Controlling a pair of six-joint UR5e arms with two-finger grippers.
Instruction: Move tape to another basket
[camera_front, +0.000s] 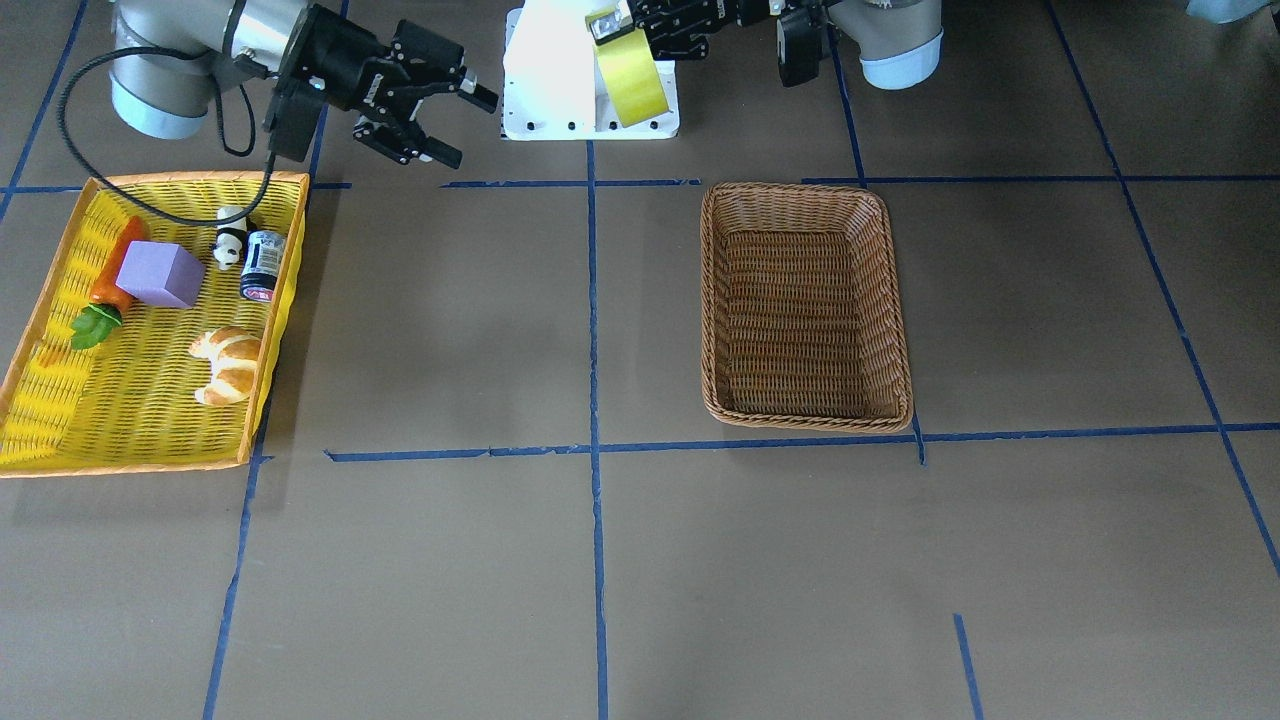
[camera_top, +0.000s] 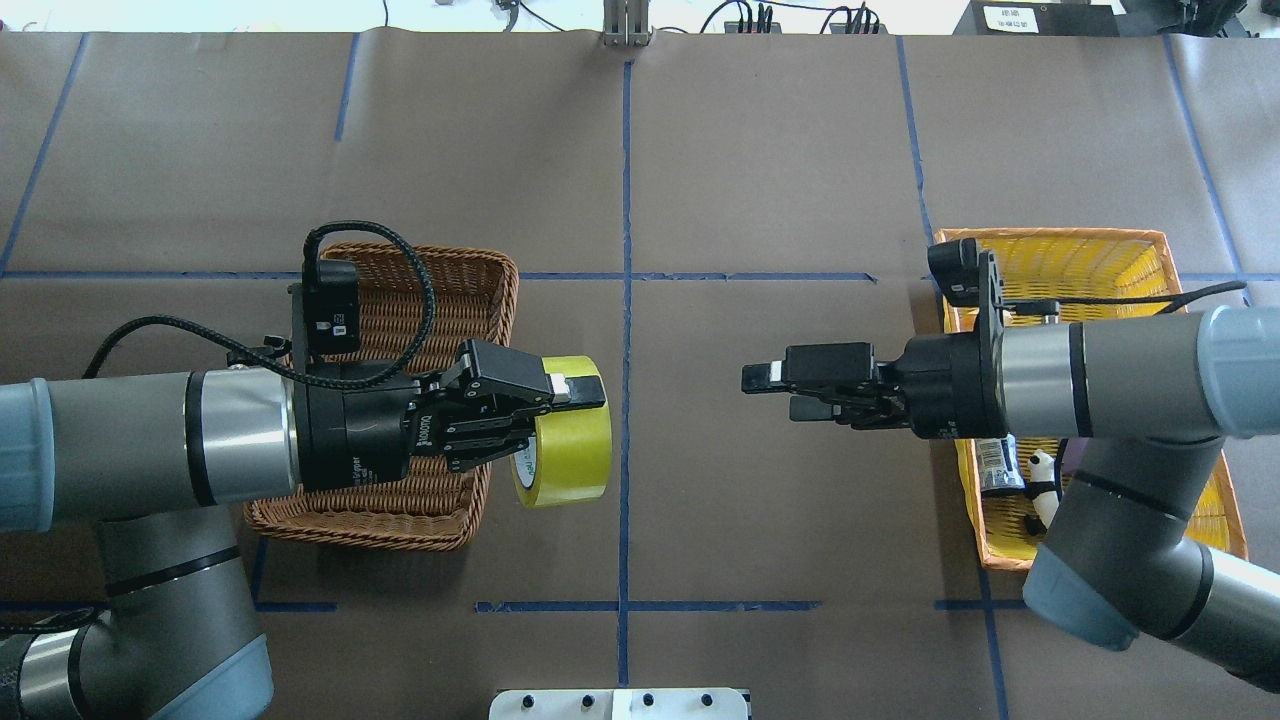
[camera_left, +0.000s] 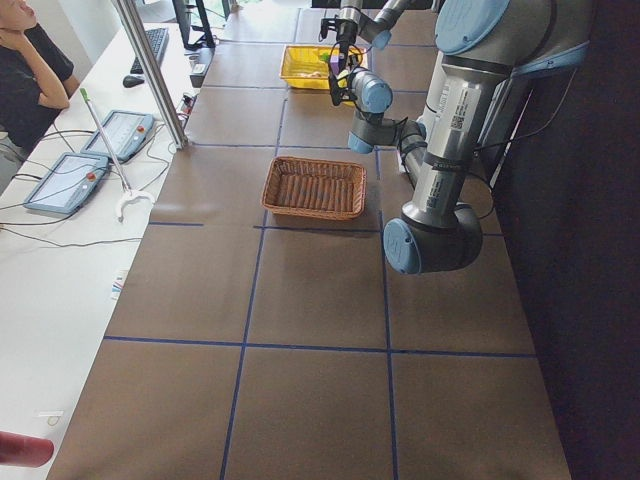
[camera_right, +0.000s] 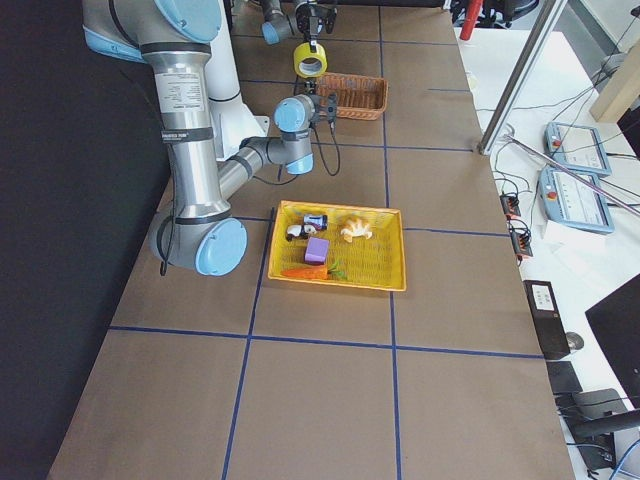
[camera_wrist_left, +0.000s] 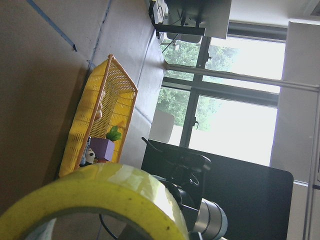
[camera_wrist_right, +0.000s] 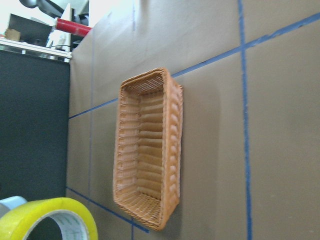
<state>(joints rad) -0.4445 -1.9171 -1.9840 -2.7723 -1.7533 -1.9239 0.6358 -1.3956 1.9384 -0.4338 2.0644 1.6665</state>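
Note:
Next, my left gripper releases the yellow tape roll inside the brown wicker basket (camera_front: 806, 277), in the half nearer the robot base plate. The tape roll is in the air just past the basket's edge.
My left gripper (camera_top: 563, 397) is shut on the rim of the yellow tape roll (camera_top: 565, 445) and holds it in the air, just past the centre-side edge of the brown wicker basket (camera_top: 450, 256). The tape also shows in the front view (camera_front: 632, 78), the left wrist view (camera_wrist_left: 100, 200) and the right wrist view (camera_wrist_right: 47, 217). The wicker basket (camera_front: 800, 192) has nothing in it. My right gripper (camera_top: 785, 390) is open and empty, above the table between the two baskets, facing the tape.
A bright yellow basket (camera_front: 200, 181) on my right holds a carrot (camera_front: 115, 270), a purple block (camera_front: 160, 274), a panda figure (camera_front: 229, 245), a can (camera_front: 262, 265) and a croissant (camera_front: 230, 365). The white robot base plate (camera_front: 555, 100) sits at the near edge.

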